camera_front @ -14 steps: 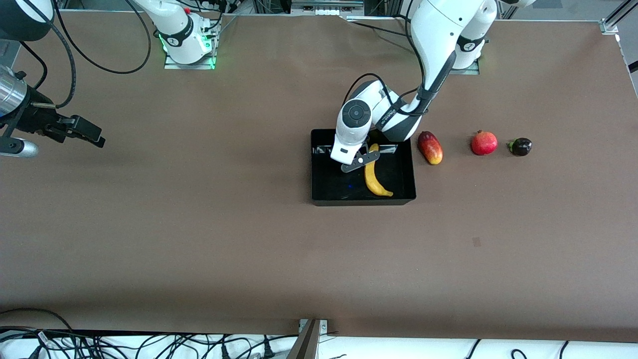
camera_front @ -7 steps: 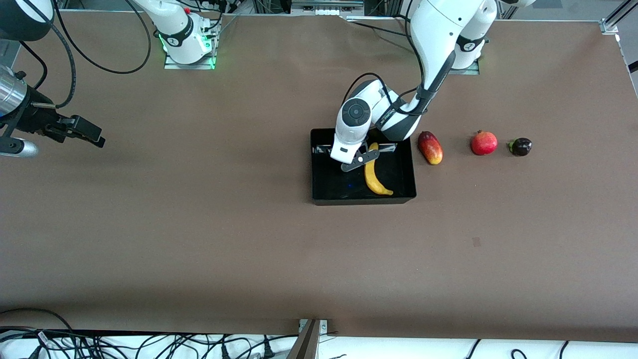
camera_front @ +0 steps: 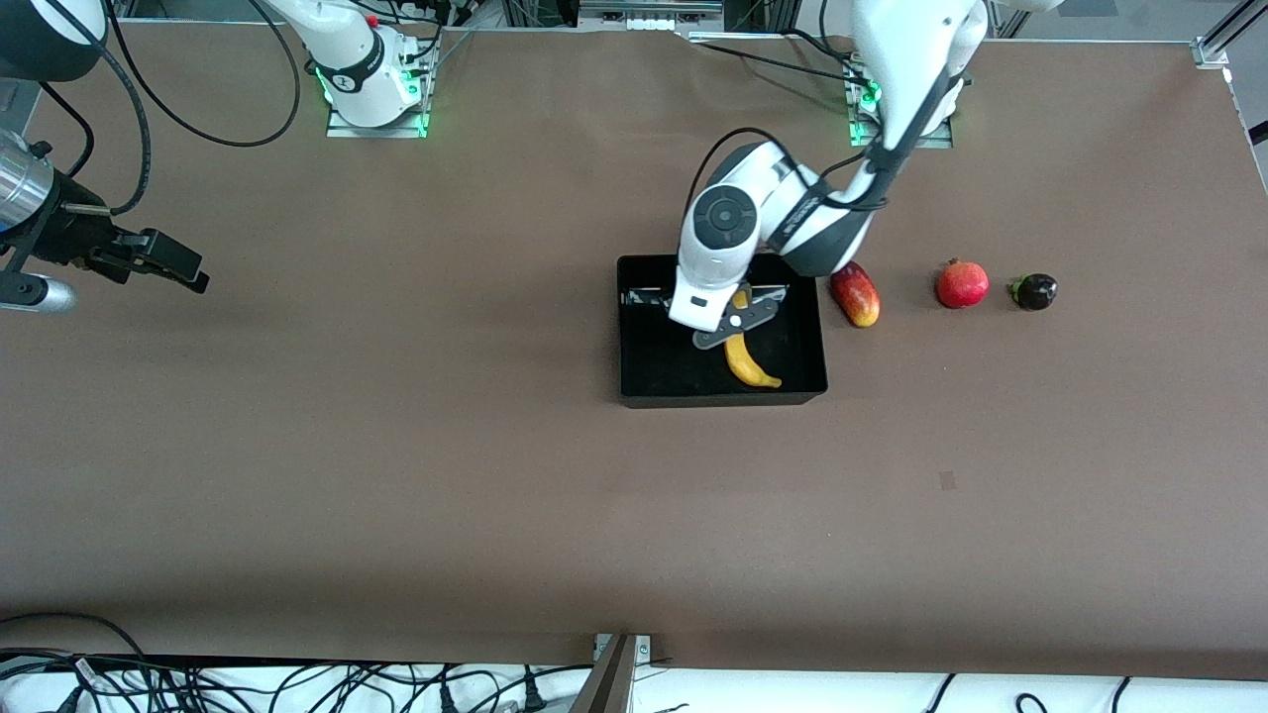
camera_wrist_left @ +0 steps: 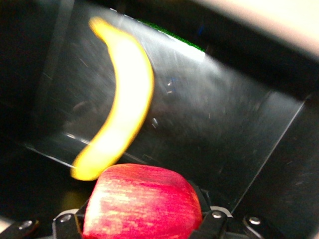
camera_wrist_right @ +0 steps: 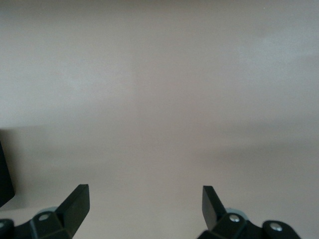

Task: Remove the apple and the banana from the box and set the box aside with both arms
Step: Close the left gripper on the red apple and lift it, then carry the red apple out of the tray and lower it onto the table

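My left gripper needs to let go of the red apple, which will then rest on the bare table, just boxward of the small square mark (camera_front: 920,439).
The box (camera_front: 634,394) is a shiny black tray in the middle of the table. A long yellow banana (camera_front: 750,369) lies in it, and it also shows in the left wrist view as the banana (camera_wrist_left: 124,104) on the box floor (camera_wrist_left: 224,129). My left gripper (camera_front: 731,325) hangs over the box, above the banana's upper end. In the left wrist view the left gripper (camera_wrist_left: 142,221) is shut on a red apple (camera_wrist_left: 142,199) with yellowish streaks; the front view hides the apple under the hand. My right gripper (camera_front: 188,269) waits open over bare table at the right arm's end, and the right wrist view shows the right gripper (camera_wrist_right: 144,199) with nothing between its fingers.
Beside the box toward the left arm's end lie an oblong red-yellow fruit (camera_front: 855,294), a round red pomegranate (camera_front: 962,284) and a small dark purple fruit (camera_front: 1035,291), in a row. Cables (camera_front: 297,683) run along the table edge nearest the front camera.
The left gripper closed on the apple inside the box, then the left arm's wrist and elbow rose and shifted slightly. The right arm has not moved.
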`<action>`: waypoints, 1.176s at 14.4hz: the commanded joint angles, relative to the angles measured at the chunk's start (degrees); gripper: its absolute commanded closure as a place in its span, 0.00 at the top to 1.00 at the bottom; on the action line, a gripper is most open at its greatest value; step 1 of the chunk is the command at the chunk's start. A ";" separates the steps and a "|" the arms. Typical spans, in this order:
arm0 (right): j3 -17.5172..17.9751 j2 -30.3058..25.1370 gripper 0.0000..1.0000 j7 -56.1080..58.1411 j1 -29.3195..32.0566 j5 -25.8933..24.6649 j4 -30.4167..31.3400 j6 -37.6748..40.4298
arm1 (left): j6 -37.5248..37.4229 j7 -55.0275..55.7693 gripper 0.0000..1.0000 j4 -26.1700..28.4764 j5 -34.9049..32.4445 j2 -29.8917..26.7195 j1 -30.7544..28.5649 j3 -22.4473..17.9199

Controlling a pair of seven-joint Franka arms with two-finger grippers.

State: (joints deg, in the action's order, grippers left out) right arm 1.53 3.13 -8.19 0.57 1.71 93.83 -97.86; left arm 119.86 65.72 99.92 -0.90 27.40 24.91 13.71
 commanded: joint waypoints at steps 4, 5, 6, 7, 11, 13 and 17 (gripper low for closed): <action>0.32 -0.41 1.00 0.02 0.13 -0.48 -0.32 0.48 | -12.35 -25.93 0.00 -1.75 0.64 -6.83 -21.63 6.42; 0.32 -0.41 1.00 -0.07 0.13 -0.48 -0.32 0.48 | -12.37 -30.60 0.00 -1.66 0.03 -6.74 -24.35 6.33; 0.23 -0.41 1.00 0.02 0.13 -0.48 -0.32 0.48 | -12.19 -34.83 0.00 -1.66 -0.93 -6.48 -26.91 6.24; 0.32 -0.41 1.00 0.02 0.13 -0.48 -0.32 0.48 | -11.15 -38.26 0.00 -1.66 -3.03 -6.04 -29.72 6.33; 0.32 -0.41 1.00 0.02 0.13 -0.48 -0.32 0.48 | -4.13 -49.09 0.00 -1.22 -7.35 -3.24 -35.88 6.24; 0.32 -0.41 1.00 -0.07 0.13 -0.48 -0.32 0.48 | 2.10 -50.68 0.00 -0.78 -8.76 -0.26 -36.95 5.81; 0.32 -0.41 1.00 -0.07 0.13 -0.48 -0.32 0.48 | 11.96 -51.74 0.00 1.06 -11.66 5.37 -36.87 3.44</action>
State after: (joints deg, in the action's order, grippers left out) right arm 1.55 3.13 -8.19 0.57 1.71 93.80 -97.86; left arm 128.13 15.23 100.21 -10.84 30.71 -12.01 17.73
